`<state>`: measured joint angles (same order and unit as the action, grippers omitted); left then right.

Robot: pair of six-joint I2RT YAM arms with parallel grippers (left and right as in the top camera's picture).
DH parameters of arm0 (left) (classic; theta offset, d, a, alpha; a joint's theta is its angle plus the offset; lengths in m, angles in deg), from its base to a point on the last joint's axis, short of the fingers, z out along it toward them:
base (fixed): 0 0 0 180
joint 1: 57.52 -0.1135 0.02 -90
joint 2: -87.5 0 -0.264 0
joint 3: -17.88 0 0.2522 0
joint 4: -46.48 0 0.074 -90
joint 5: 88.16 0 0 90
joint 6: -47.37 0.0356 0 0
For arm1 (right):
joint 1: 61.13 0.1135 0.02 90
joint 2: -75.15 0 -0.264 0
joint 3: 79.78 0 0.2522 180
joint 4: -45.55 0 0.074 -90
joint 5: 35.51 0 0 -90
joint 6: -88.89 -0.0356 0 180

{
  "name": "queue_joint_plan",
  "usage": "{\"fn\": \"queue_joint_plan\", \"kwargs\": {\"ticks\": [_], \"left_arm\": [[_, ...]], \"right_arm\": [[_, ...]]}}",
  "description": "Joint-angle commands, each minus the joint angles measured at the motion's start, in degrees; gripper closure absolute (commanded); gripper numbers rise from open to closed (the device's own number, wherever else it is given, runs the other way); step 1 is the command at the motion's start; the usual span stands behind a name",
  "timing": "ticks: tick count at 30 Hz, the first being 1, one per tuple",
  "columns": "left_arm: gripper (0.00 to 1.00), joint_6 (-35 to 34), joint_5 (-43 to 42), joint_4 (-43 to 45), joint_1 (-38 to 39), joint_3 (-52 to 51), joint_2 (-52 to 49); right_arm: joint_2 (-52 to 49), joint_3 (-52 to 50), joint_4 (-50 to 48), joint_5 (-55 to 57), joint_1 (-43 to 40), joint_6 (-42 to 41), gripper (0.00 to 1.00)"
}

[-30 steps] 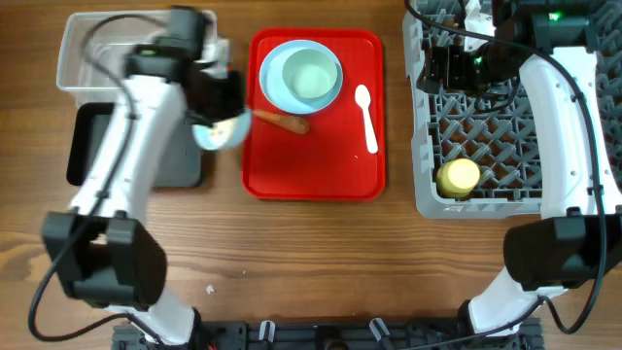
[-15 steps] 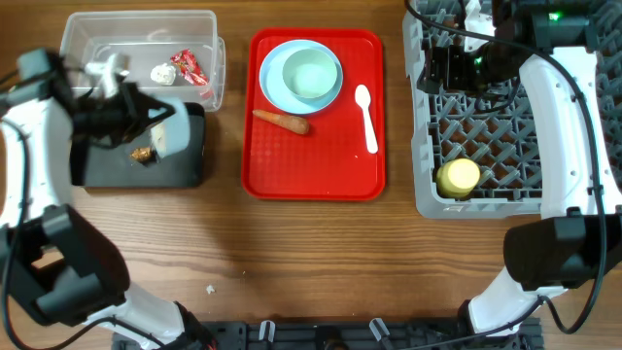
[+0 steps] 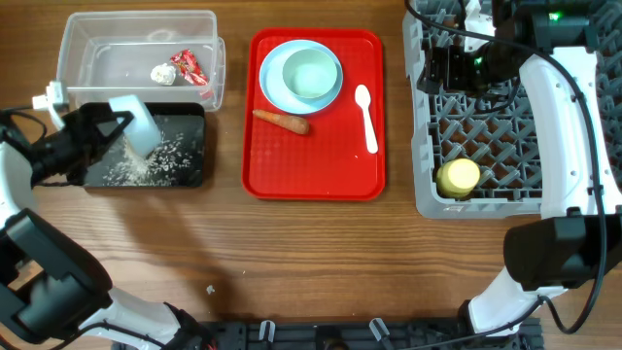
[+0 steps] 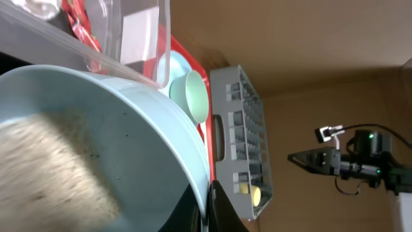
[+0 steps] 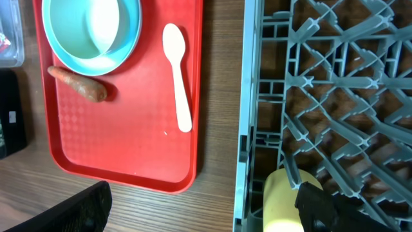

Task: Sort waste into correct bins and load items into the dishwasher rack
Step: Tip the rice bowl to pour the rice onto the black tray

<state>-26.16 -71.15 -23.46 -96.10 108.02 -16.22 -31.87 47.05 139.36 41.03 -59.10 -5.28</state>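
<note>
I should set the pale blue bowl on the red serving tray (image 3: pixel 319 156) just before the carrot, left gripper. The bowl is tipped over the black tray now.
My left gripper (image 3: pixel 115 131) is shut on the rim of a pale blue bowl (image 3: pixel 136 124) and holds it tipped over the black tray (image 3: pixel 190 165). White rice grains (image 3: pixel 146 165) lie scattered in the tray, and some still show in the bowl (image 4: pixel 96 148) in the left wrist view. The clear tub (image 3: pixel 107 49) holds the red-and-white wrapper (image 3: pixel 187 66) and the tissue (image 3: pixel 162 73). The plate (image 3: pixel 275 83) carries the second bowl (image 3: pixel 311 73). The carrot (image 3: pixel 282 121) and spoon (image 3: pixel 366 117) lie beside it. My right gripper (image 3: pixel 442 68) hangs open over the rack (image 3: pixel 423 185), which holds the yellow cup (image 3: pixel 459 177). The food lump does not show.
The red serving tray (image 3: pixel 311 170) sits in the middle between the bins and the rack. Bare wood table (image 3: pixel 311 253) runs along the front. The right wrist view shows the spoon (image 5: pixel 179 77), carrot (image 5: pixel 77 84) and cup (image 5: pixel 283 200).
My left arm swung left from beside the red tray to the black tray and tipped the bowl. Rice grains now lie in the black tray. The right arm has not moved.
</note>
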Motion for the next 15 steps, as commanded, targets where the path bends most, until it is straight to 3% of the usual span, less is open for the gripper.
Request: {"fn": "queue_joint_plan", "kwargs": {"ticks": [1,9,15], "left_arm": [[0.96,1.7,-4.4,2.0,-1.4,-0.3,-0.5],[0.96,1.1,-6.2,5.3,-3.8,-0.3,-0.8],[0.96,1.0,-12.6,5.4,-6.3,-0.3,-4.2]], "right_arm": [[0.9,0.9,0.1,0.5,0.4,1.0,0.07],[0.9,0.8,0.5,0.5,0.4,1.0,0.07],[0.9,0.8,0.6,0.5,0.4,1.0,0.06]]}}
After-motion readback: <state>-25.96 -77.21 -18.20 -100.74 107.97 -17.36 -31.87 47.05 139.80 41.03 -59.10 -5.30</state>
